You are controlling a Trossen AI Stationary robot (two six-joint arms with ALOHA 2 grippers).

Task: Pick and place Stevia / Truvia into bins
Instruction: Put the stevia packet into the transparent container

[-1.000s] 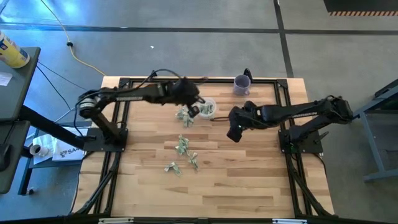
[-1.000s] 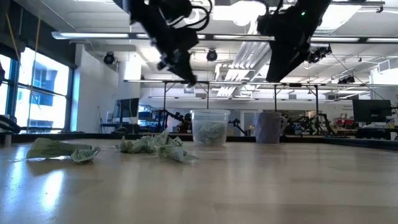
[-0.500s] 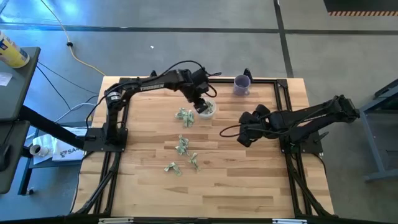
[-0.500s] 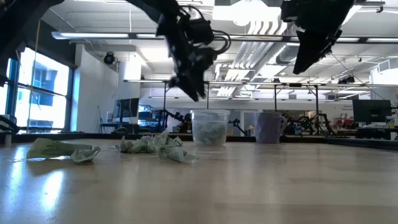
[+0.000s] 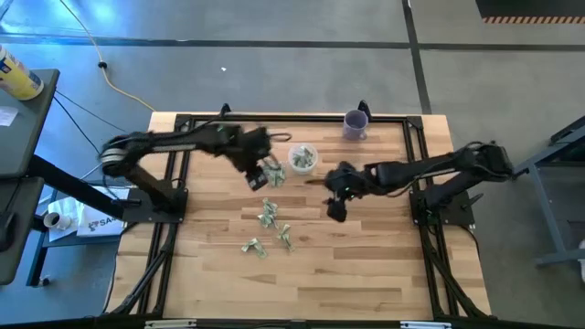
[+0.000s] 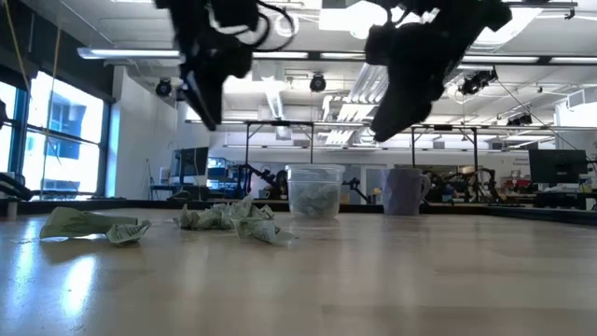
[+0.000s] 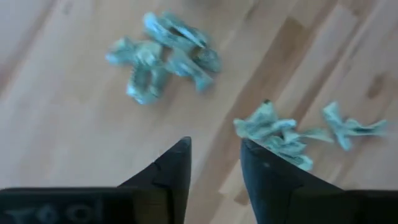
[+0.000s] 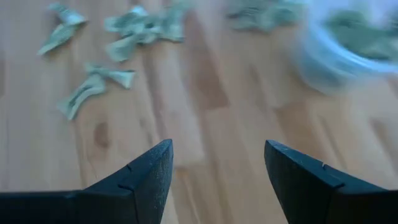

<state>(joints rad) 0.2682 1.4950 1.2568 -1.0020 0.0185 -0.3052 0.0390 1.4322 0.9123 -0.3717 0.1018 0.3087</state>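
My right gripper is to close on the far Stevia packet (image 5: 286, 229) (image 8: 114, 75) of the small near-side pair, the one that lies toward the middle heap.
Pale green and white Stevia packets lie crumpled on the wooden table in several small heaps (image 5: 271, 178) (image 5: 268, 215) (image 5: 254, 247). More packets fill the clear cup (image 5: 303, 158), which stands upright on its base toward the far side. My left gripper (image 7: 214, 155) hangs open above the table, beside the heap nearest the cup (image 7: 280, 130), with nothing between its fingers. My right gripper (image 8: 214, 158) stands open above bare wood to the right of the heaps, pointing toward the packets (image 8: 93, 87) and the cup (image 8: 342, 37).
A purple cup (image 5: 356, 123) stands at the table's far edge, right of the clear cup. A black frame (image 5: 416, 155) runs along the table's edges. The near third of the table (image 5: 302, 283) is bare wood. In the low view the right arm hangs above the purple cup and the left one above the crumpled packets.
My left gripper went over the clear cup, then swung back toward the table's left and near side, tipping more steeply down, and now hangs by the nearest heap. My right gripper drew toward the right edge, then came back leftward and lower.
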